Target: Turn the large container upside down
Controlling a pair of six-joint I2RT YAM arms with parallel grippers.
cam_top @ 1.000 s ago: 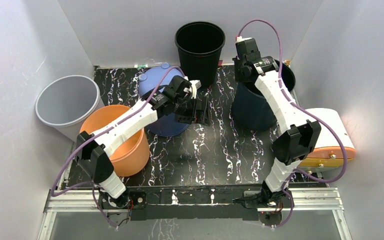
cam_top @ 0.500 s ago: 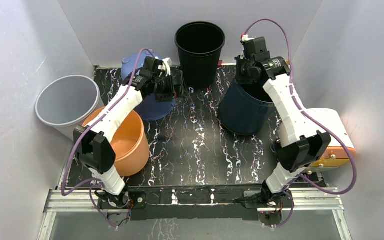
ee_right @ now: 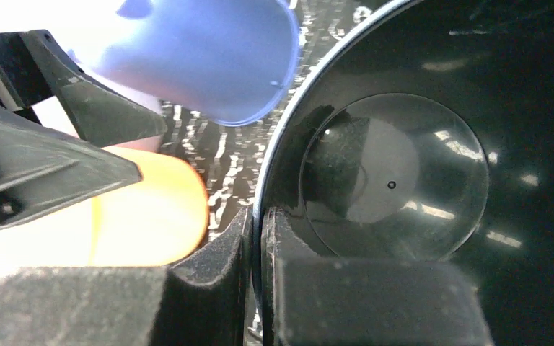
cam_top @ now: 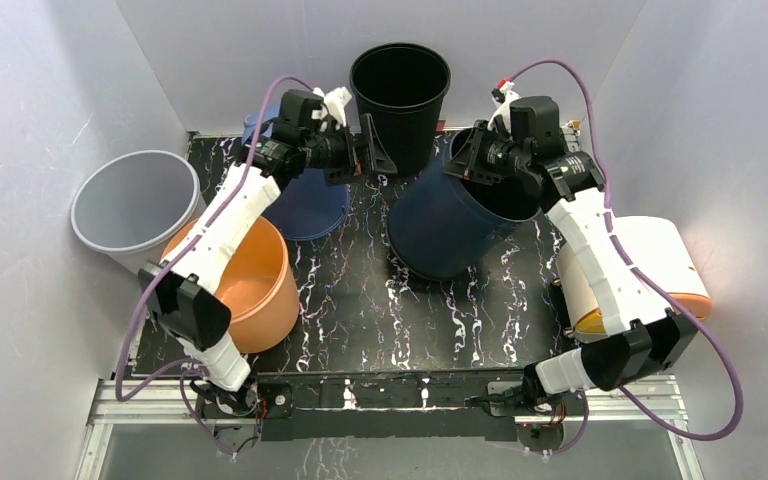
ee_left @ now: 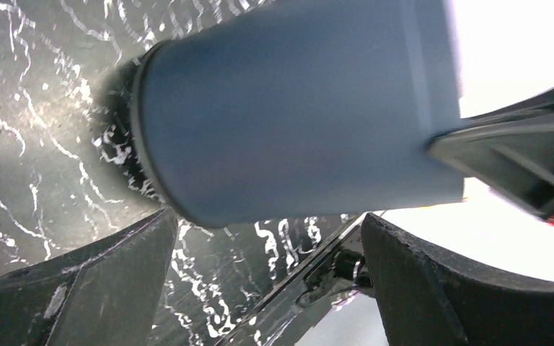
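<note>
My right gripper is to let go of the large container, and then the container will rest on its side [cam_top: 417, 254] in front of the black bin.
The large container [cam_top: 440, 225] is a dark navy bin, tipped over to the left with its mouth toward the back right. My right gripper [cam_top: 472, 166] is shut on its rim, one finger inside and one outside; the right wrist view shows the rim pinched at the gripper [ee_right: 257, 225] and the bin's round bottom [ee_right: 397, 180]. My left gripper [cam_top: 372, 155] hangs open just left of the tilted bin, in front of the black bin. In the left wrist view the navy bin's side [ee_left: 296, 108] lies above the open gripper [ee_left: 267, 241], not touching it.
A tall black bin [cam_top: 400, 90] stands at the back centre. A blue container [cam_top: 305, 205] sits bottom-up at back left, an orange bucket [cam_top: 245, 285] and a grey bin [cam_top: 135, 205] at the left. A white and orange appliance [cam_top: 650, 270] lies at the right edge.
The right arm has tipped the navy bin leftward, its base swinging toward the table's middle. The left arm has lifted off the blue container and turned its open gripper toward the navy bin.
</note>
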